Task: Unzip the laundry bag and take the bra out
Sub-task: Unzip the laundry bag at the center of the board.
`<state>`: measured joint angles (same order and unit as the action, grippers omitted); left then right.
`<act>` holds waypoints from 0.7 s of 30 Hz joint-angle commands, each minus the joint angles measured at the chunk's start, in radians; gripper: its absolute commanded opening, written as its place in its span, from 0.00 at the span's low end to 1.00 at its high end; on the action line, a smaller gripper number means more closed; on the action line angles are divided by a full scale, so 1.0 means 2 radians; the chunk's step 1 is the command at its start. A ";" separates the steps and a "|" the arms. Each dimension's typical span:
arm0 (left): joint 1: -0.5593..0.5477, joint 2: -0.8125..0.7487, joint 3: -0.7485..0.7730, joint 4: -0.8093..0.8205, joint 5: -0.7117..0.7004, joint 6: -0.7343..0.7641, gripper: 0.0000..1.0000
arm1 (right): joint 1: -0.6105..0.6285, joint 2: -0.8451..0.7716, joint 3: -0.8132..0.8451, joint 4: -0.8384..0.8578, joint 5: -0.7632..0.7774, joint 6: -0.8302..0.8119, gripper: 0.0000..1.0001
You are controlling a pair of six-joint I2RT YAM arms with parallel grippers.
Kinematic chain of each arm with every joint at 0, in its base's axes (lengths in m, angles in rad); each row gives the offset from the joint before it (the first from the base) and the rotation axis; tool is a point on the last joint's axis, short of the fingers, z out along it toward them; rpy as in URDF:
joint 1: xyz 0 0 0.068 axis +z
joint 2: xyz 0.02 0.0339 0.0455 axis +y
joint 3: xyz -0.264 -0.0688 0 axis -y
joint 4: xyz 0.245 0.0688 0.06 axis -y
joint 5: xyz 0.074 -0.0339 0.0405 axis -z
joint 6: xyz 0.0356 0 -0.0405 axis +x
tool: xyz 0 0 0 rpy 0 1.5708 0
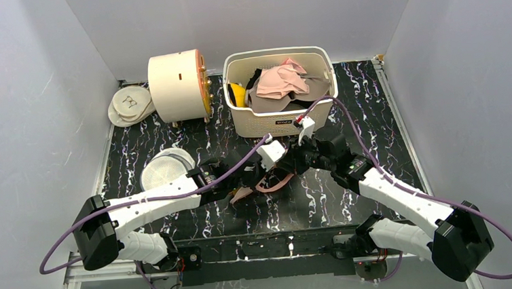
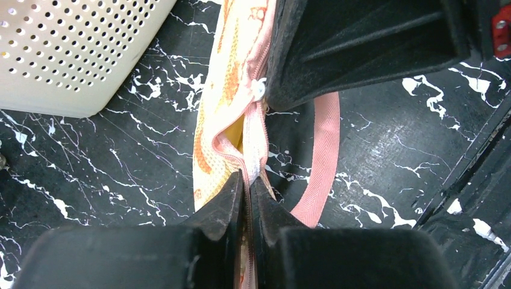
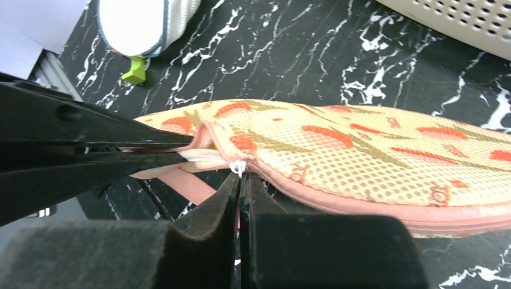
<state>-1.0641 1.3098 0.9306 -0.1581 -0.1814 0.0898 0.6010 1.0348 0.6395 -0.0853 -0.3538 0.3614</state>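
The zipper edge buckles into a slack fold behind the zipper pull. My left gripper needs to open and pinch the zipper edge closer to the zipper pull (image 2: 258, 115).
The laundry bag (image 3: 361, 153), cream with an orange floral print and pink trim, lies at mid table between both arms (image 1: 269, 181). My left gripper (image 2: 247, 180) is shut on the bag's zipper edge (image 2: 256, 150), where the seam gapes a little. My right gripper (image 3: 241, 177) is shut on the small white zipper pull (image 3: 238, 167). The same pull (image 2: 259, 89) shows in the left wrist view, right at the right gripper's black finger (image 2: 361, 48). A pink strap (image 2: 322, 162) loops on the table beside the bag. The bra is hidden.
A white perforated basket (image 1: 281, 92) full of clothes stands behind the grippers. A cream cylinder (image 1: 178, 85) lies at back left beside a white mesh disc (image 1: 130, 104). Another white mesh disc (image 1: 166, 168) sits just behind the left arm. Grey walls close three sides.
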 commanded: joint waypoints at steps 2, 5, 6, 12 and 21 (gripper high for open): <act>0.001 -0.009 0.019 -0.009 -0.026 0.005 0.00 | -0.027 0.009 0.019 -0.023 0.053 -0.011 0.00; 0.000 -0.011 0.019 -0.011 -0.034 0.008 0.00 | -0.063 0.007 0.018 -0.031 0.046 -0.013 0.00; 0.001 -0.011 0.019 -0.011 -0.037 0.009 0.00 | -0.081 0.004 0.017 -0.032 0.037 -0.013 0.00; 0.001 -0.014 0.016 -0.010 -0.045 0.014 0.00 | -0.178 0.006 0.005 -0.025 -0.028 -0.009 0.00; 0.001 -0.002 0.026 -0.021 -0.030 0.016 0.01 | -0.139 0.003 0.003 -0.013 -0.083 -0.033 0.00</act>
<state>-1.0641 1.3102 0.9352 -0.1780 -0.2470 0.1127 0.2668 1.0534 0.6395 -0.1574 -0.4702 0.3328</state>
